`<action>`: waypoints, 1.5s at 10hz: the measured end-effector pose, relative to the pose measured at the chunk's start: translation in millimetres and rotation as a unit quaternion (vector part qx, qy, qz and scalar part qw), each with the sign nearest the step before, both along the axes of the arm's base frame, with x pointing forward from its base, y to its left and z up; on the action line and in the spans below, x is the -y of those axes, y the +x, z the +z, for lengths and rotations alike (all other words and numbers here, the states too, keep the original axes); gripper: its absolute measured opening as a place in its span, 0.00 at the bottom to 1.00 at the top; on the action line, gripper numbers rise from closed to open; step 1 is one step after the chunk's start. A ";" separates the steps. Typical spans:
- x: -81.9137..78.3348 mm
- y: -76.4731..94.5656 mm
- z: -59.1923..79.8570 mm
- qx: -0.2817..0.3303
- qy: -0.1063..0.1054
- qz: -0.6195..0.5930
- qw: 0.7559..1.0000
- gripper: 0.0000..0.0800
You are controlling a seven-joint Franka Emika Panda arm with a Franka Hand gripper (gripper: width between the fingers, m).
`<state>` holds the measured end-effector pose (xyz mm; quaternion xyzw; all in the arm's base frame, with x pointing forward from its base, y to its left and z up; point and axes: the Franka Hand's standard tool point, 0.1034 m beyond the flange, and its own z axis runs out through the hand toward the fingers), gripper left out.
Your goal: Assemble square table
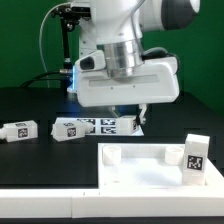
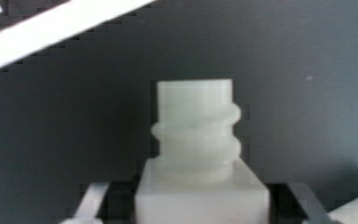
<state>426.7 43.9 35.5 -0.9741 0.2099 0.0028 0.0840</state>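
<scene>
My gripper is holding the white leg. It will let go of it on the black table (image 1: 136, 133) next to the marker board, behind the square table top.
The square table top (image 1: 150, 172) lies at the front, white with a raised rim. One white tagged leg (image 1: 195, 158) stands upright at its corner on the exterior view's right. Two more legs (image 1: 20, 130) (image 1: 70, 127) lie on the black table at the exterior view's left. My gripper (image 1: 127, 112) hangs low behind the top, near the marker board (image 1: 112, 124). In the wrist view my gripper (image 2: 199, 203) is shut on a fourth white leg (image 2: 199, 135), whose screw end points away from the fingers (image 2: 112, 205). In the exterior view the held leg is hard to make out.
A white strip (image 2: 60, 35) crosses the wrist view's corner beyond the held leg; I cannot tell what it is. A black stand with cables (image 1: 62, 45) rises at the back on the exterior view's left. A white ledge (image 1: 40, 205) runs along the front edge.
</scene>
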 end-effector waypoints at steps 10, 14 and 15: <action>-17.7 -23.9 -21.7 -0.041 -0.005 0.066 0.997 0.36; -28.7 -36.8 -26.9 -0.081 0.010 0.048 0.995 0.36; -28.3 -36.7 -27.0 -0.081 0.010 0.048 0.995 0.37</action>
